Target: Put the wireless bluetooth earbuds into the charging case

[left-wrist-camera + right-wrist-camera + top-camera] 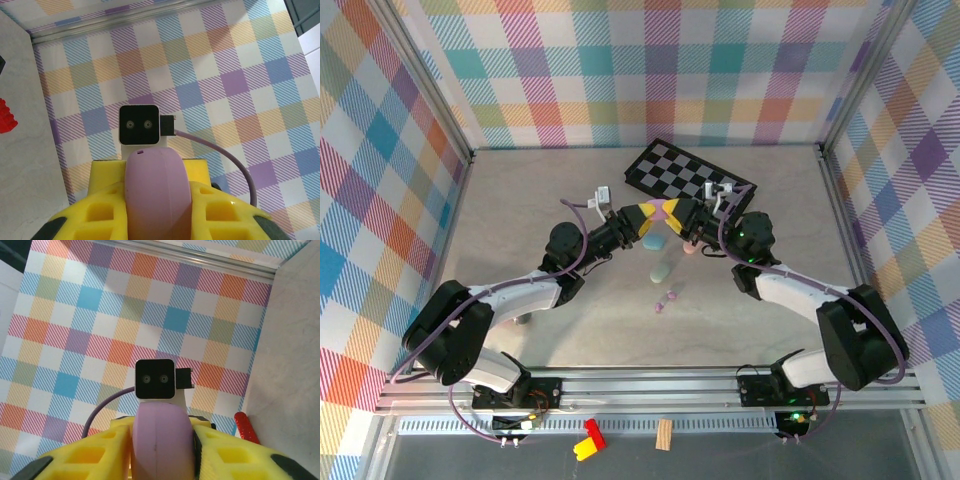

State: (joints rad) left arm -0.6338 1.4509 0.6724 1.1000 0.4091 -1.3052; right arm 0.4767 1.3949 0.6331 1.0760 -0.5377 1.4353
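Observation:
The case's lid and base are squeezed together by my left gripper, so it should open, turn and take the base (pixel 144 177) by its sides while my right gripper holds the case.
A purple pebble-shaped charging case (pixel 663 208) hangs above the table's middle, held from both sides. My left gripper (pixel 647 214) is shut on it; in the left wrist view the case (pixel 157 185) sits between my yellow fingers (pixel 107 212). My right gripper (pixel 679 212) grips the same case (pixel 162 440) from the other side, with its yellow fingers (pixel 95 455) pressed against it. The case looks closed. Two tiny purple earbuds (pixel 665 301) lie on the table, nearer the arm bases than the case.
A blue case (pixel 653 241), a small pink item (pixel 688 248) and a green case (pixel 662 270) lie under the grippers. A black checkered board (pixel 688 178) lies at the back. Plaid walls surround the table.

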